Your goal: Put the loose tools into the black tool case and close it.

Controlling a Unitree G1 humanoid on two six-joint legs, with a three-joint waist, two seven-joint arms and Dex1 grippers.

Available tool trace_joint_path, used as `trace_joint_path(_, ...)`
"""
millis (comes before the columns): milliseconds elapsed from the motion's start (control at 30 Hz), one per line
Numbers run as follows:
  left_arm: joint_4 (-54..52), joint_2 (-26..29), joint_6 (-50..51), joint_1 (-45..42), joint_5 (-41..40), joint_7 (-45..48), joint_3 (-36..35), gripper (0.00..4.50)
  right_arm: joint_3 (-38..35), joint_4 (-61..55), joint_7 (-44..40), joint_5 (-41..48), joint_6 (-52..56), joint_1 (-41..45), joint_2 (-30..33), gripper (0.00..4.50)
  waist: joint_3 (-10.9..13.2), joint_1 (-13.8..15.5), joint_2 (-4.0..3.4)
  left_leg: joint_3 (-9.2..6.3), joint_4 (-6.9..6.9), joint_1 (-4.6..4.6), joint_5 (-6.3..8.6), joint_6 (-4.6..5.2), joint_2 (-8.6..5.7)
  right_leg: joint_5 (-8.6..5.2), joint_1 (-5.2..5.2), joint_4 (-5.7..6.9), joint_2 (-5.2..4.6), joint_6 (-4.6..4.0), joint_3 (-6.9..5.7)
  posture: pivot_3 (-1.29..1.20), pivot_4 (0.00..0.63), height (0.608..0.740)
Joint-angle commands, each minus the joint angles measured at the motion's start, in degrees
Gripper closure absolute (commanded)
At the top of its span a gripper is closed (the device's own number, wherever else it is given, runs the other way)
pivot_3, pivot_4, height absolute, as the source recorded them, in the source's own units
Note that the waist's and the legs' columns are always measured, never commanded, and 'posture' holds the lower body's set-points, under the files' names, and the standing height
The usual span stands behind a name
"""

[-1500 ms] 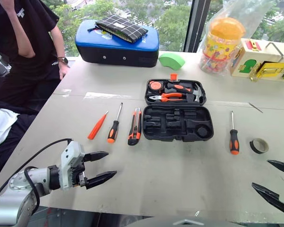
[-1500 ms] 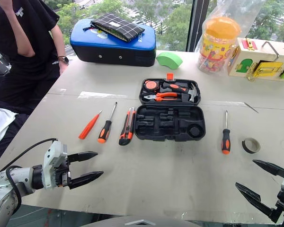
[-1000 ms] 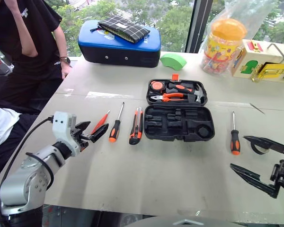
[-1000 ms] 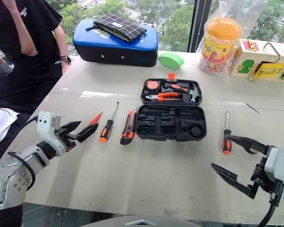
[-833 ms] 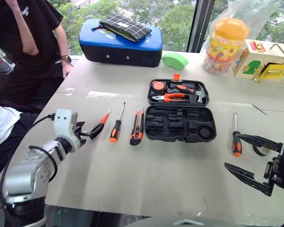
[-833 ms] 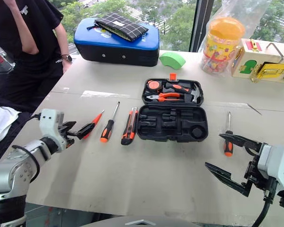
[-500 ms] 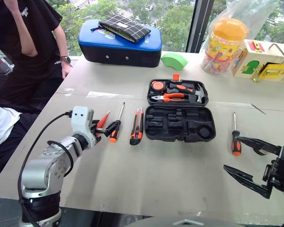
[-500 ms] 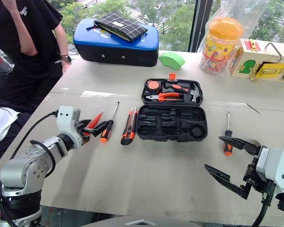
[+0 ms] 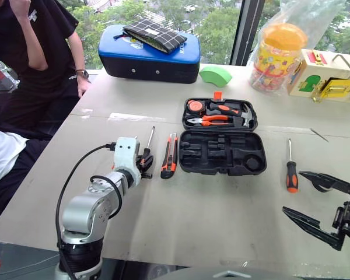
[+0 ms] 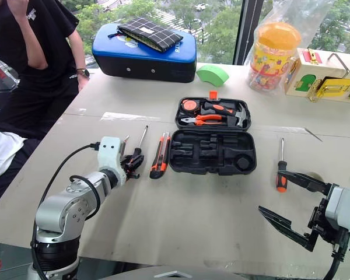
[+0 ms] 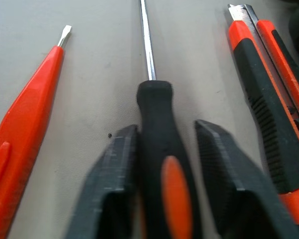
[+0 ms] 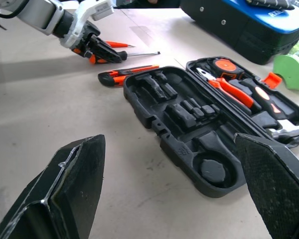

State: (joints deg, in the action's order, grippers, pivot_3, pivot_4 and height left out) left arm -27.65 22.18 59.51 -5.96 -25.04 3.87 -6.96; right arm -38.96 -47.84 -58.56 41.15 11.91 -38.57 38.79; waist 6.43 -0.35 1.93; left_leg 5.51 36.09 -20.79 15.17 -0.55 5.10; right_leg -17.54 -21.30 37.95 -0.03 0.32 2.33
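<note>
My left gripper is to let go of the black-and-orange screwdriver in the case's bare near half [image 9: 212,136], along the hinge next to the pliers.
The black tool case [image 9: 221,153] lies open mid-table, its near half bare; pliers, a hammer and a tape measure fill the far half [image 9: 219,114]. Left of it lie an orange-and-black utility knife [image 9: 168,157], a black-and-orange screwdriver [image 11: 154,99] and a slim orange screwdriver [image 11: 30,99]. My left gripper [image 9: 144,160] is astride, but not yet closed on, the black-and-orange screwdriver's handle, which rests on the table. A second black-and-orange screwdriver [image 9: 290,172] lies right of the case. My right gripper [image 9: 292,192] hovers open just near of it, holding nothing.
A blue-topped case [image 9: 149,55] with a checked pouch stands at the back, with a green block [image 9: 216,74], a yellow-lidded jar [image 9: 277,55] and a toy box [image 9: 329,73] to its right. A tape roll [image 9: 321,186] lies by my right gripper. A person [image 9: 29,52] stands back left.
My left gripper has moved right, from the slim orange screwdriver to the black-and-orange one, and has narrowed from wide open onto its handle. My right gripper has hardly moved.
</note>
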Motion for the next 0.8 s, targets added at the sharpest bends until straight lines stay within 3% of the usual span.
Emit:
trace_joint_path(33, -1.4, 0.22, -7.44, -0.87, -0.75, 4.62, -2.9, 3.72, -1.51, -2.45, 0.76, 2.48, -1.85, 0.2, -1.39, 0.29, 0.02, 0.04, 0.03, -0.02, 0.0, -0.01, 0.0, 0.0, 0.0, 0.0, 0.0, 0.0, -0.01, 0.0, -0.01, 0.0, 0.15, 0.74)
trace_joint_path(100, -1.24, 0.67, -10.94, -3.61, -3.55, 8.99, -5.35, 3.72, -1.22, -3.0, 1.65, 2.84, -1.95, 0.24, -1.97, 0.29, 0.05, 0.04, 0.05, -0.03, 0.0, -0.02, 0.0, 0.0, 0.0, 0.0, 0.0, -0.01, -0.01, 0.0, -0.02, 0.0, 0.15, 0.74)
trace_joint_path(167, 0.73, 6.13, -12.56, -8.22, -5.99, 20.95, -1.98, 3.72, -1.08, -3.6, 2.52, 2.87, -2.09, -0.12, -2.68, 0.29, 0.15, 0.4, 0.15, -0.1, 0.01, -0.07, 0.0, 0.0, 0.0, -0.01, -0.01, 0.03, 0.02, -0.01, -0.13, 0.0, 0.15, 0.74)
trace_joint_path(267, 9.42, 13.07, -17.02, -18.52, -4.14, 39.21, 8.85, 3.72, -2.04, -4.54, 5.05, 4.36, -1.49, -0.26, -3.56, 0.29, 0.06, 1.25, -0.09, -0.16, 0.05, -0.08, 0.0, 0.0, -0.07, 0.0, 0.01, 0.03, 0.11, -0.01, -0.26, 0.0, 0.15, 0.74)
trace_joint_path(367, 21.78, 15.94, -30.36, -28.65, 5.88, 52.41, 20.76, 3.72, -4.26, -4.8, 7.06, 6.94, -1.04, -0.26, -3.48, 0.29, 0.02, 1.15, -0.2, -0.1, 0.1, -0.04, 0.05, 0.1, -0.3, -0.06, 0.12, -0.03, 0.0, 0.1, -0.15, 0.0, 0.15, 0.74)
trace_joint_path(567, 54.37, 6.24, -50.62, -49.5, 20.68, 62.13, 33.58, 3.72, -13.99, -3.89, 8.43, 12.2, 0.86, -2.31, -0.05, 0.29, 0.16, 1.17, -0.1, -0.09, 0.26, -0.41, 0.17, 0.32, -0.39, -0.14, 0.02, -0.08, 0.14, 0.23, -0.02, 0.0, 0.15, 0.74)
trace_joint_path(800, 79.35, 0.9, -69.62, -57.89, 31.87, 65.95, 38.63, 3.72, -16.54, -5.13, 10.79, 12.99, 3.25, -2.78, 2.04, 0.29, 0.1, 0.63, -0.14, -0.64, 0.23, -0.95, 0.21, 0.4, -0.55, -0.25, -0.21, -0.17, 0.79, 0.42, 0.77, 0.0, 0.15, 0.74)
